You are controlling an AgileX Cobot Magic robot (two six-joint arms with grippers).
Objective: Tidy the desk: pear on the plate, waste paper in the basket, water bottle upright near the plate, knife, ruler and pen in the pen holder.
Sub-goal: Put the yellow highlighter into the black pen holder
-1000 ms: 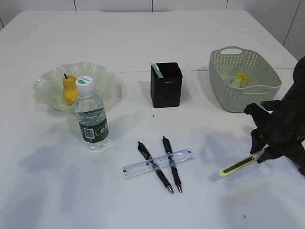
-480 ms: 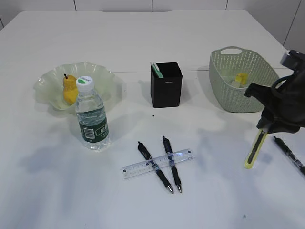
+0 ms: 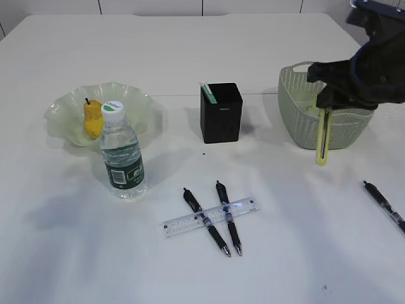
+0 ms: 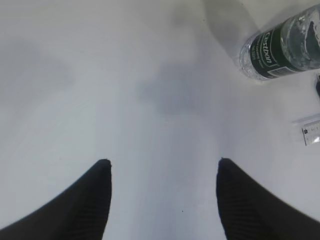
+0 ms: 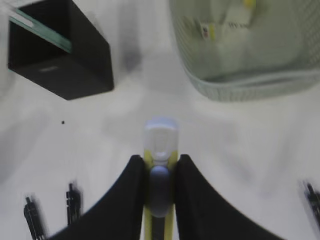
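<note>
The yellow knife will go down inside the black pen holder (image 3: 216,91) (image 5: 52,25) beside the green-and-white stick, placed there by my right gripper.
My right gripper (image 3: 326,102) is shut on the yellow knife (image 3: 323,138), which hangs upright in the air in front of the basket (image 3: 292,95), right of the black pen holder (image 3: 221,113). In the right wrist view the knife (image 5: 160,137) sits clamped between the fingers (image 5: 131,185). The pear (image 3: 92,118) lies on the green plate (image 3: 63,104), with the water bottle (image 3: 122,155) upright beside it. Two pens (image 3: 205,218) cross the clear ruler (image 3: 243,206). Yellow waste paper (image 5: 248,4) lies in the basket. My left gripper (image 4: 163,161) is open over bare desk.
A third pen (image 3: 384,207) lies near the right edge of the desk. A green-and-white stick (image 3: 208,92) stands in the pen holder. The bottle (image 4: 280,47) and a ruler end (image 4: 312,132) show at the right of the left wrist view.
My right gripper has lifted the knife off the desk at the front right, swung it from slanted to upright, and carried it back toward the basket. The third pen is now uncovered.
</note>
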